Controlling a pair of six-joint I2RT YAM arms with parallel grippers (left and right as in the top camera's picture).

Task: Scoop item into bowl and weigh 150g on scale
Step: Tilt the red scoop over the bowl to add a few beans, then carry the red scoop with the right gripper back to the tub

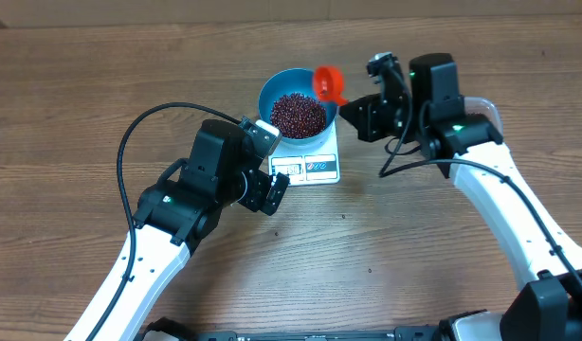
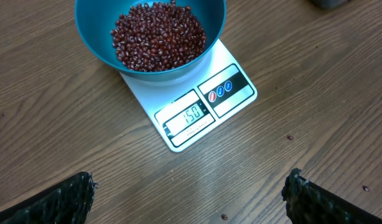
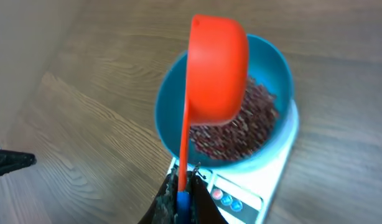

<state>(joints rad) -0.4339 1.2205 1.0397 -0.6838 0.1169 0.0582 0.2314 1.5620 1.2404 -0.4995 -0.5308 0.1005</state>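
Observation:
The robot's right gripper will set the orange scoop down across the near rim of the clear plastic container [image 1: 443,134]. The scoop is now tilted above the blue bowl.
The blue bowl [image 1: 272,90] stands on the white scale [image 1: 315,169], filled with the item, dark red-brown beans [image 1: 299,114]. In the left wrist view the scale [image 2: 234,62] shows 150 on its display under the bowl [image 2: 91,37] and beans [image 2: 158,37]. My left gripper [image 1: 270,191] [image 2: 191,202] is open just in front of the scale, over bare wood, with nothing between its fingers [image 2: 60,202]. My right gripper [image 1: 353,106] [image 3: 185,199] is shut on the handle of an orange scoop [image 1: 328,83] [image 3: 217,68], whose cup hangs tilted above the bowl's [image 3: 275,56] right rim.
A few stray beans [image 2: 290,137] lie on the wooden table in front of the scale. Both arms flank the scale closely, the left one at its front left, the right one at its back right.

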